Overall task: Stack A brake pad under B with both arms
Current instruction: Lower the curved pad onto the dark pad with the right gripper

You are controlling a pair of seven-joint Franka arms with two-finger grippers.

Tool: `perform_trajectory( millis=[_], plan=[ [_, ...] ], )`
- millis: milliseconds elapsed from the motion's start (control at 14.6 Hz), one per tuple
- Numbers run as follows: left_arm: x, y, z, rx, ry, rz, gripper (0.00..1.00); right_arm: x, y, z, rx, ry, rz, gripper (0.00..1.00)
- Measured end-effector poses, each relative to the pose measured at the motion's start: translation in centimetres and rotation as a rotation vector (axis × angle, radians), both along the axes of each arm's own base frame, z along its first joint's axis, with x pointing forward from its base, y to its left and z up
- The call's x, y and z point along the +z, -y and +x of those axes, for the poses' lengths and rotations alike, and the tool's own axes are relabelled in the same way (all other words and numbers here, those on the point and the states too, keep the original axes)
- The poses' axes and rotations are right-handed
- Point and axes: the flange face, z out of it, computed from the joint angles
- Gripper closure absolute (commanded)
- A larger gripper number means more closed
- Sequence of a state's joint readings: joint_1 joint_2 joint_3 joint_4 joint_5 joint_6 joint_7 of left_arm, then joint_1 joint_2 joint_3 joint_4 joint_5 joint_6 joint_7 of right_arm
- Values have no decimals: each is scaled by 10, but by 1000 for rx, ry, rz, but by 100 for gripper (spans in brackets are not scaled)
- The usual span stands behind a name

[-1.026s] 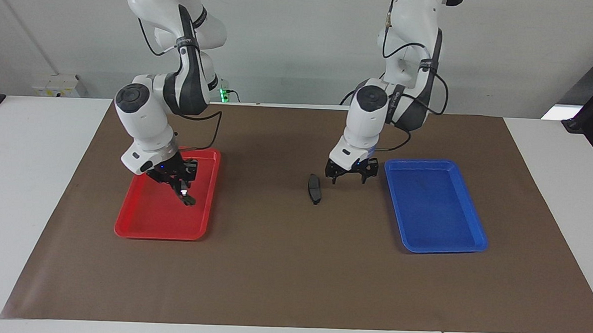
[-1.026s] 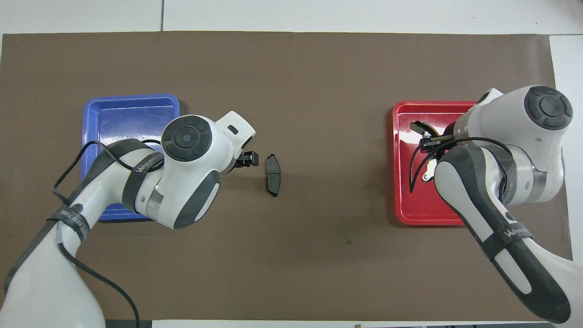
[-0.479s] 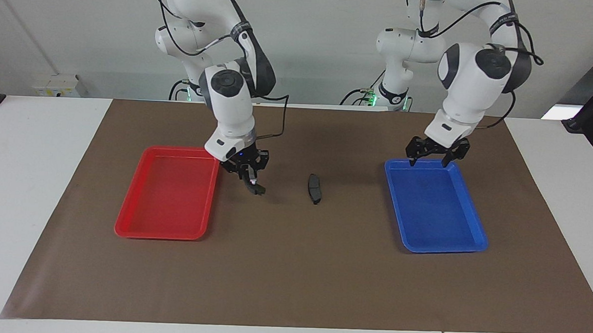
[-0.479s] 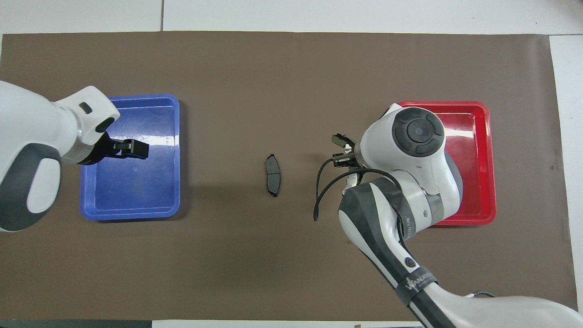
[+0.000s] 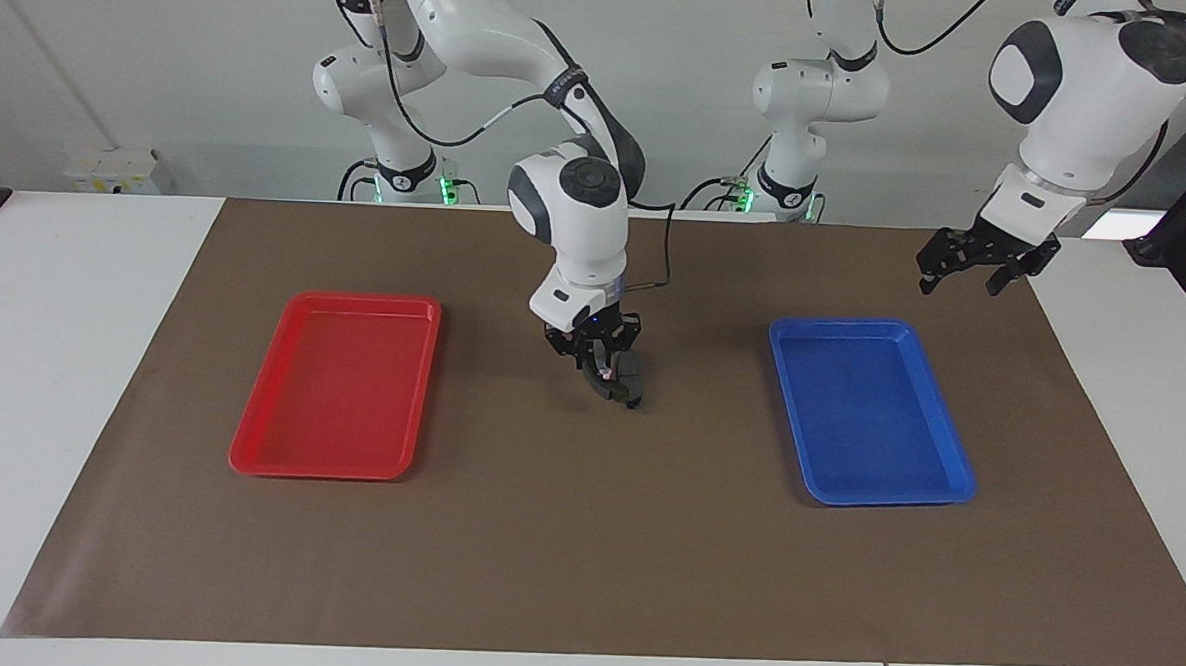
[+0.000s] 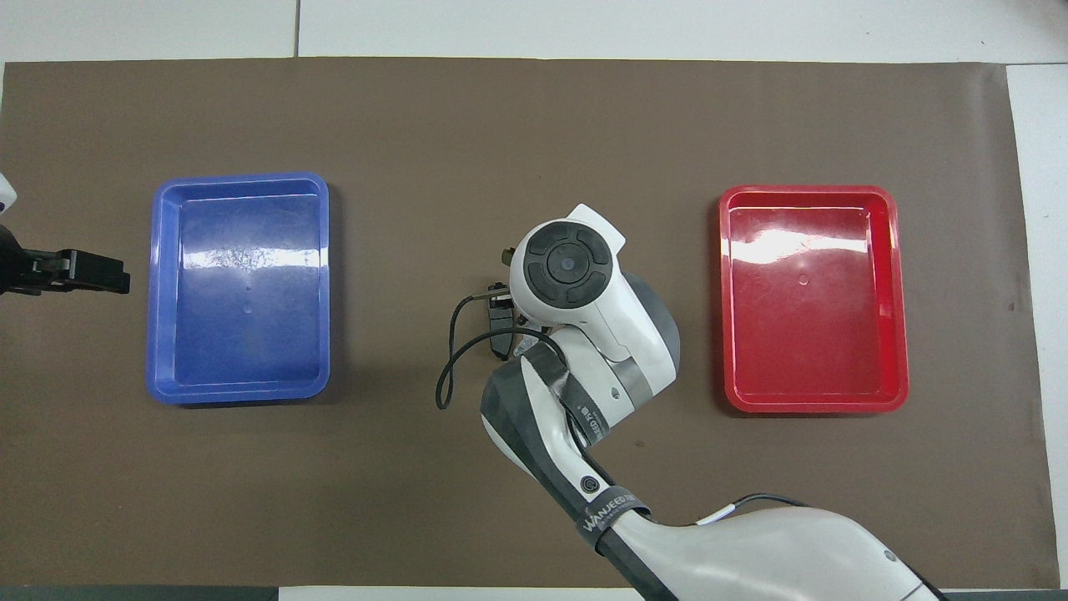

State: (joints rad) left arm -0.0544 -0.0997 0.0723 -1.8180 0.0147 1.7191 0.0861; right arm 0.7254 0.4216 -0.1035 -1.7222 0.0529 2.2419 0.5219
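My right gripper will set B down on top of the A brake pad (image 6: 505, 327), which is between the blue and red trays, and let go of it there.
The A brake pad (image 5: 634, 402), small and dark, lies on the brown mat midway between the two trays; in the overhead view (image 6: 501, 330) part of it shows beside the right arm's wrist. My right gripper (image 5: 600, 358) is shut on B (image 5: 613, 382), a dark curved piece with a small silvery spot, and holds it low, right over the pad. I cannot tell whether B touches the pad. My left gripper (image 5: 976, 262) is open and empty, raised over the mat's edge at the left arm's end; it also shows in the overhead view (image 6: 83, 272).
An empty red tray (image 5: 332, 467) lies toward the right arm's end and an empty blue tray (image 5: 886, 498) toward the left arm's end. The brown mat (image 5: 583, 553) covers most of the white table.
My right gripper has carried B from the red tray across the mat to over the pad. My left gripper has pulled away from the pad, over the blue tray, and risen to the mat's edge.
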Motion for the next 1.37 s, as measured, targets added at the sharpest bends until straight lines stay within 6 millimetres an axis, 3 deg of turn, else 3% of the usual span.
perform_trajectory(
  millis=[274, 958, 1368],
  plan=[
    [26, -5, 6, 4, -30, 2, 1, -24, -28, -12, 20, 5, -1, 100],
    [20, -5, 7, -3, -76, 2, 1, -45, -27, -24, 8, -3, -8, 100],
    [22, -27, 4, -2, -75, -1, 1, -48, -27, -27, 10, 2, -4, 99]
  ],
)
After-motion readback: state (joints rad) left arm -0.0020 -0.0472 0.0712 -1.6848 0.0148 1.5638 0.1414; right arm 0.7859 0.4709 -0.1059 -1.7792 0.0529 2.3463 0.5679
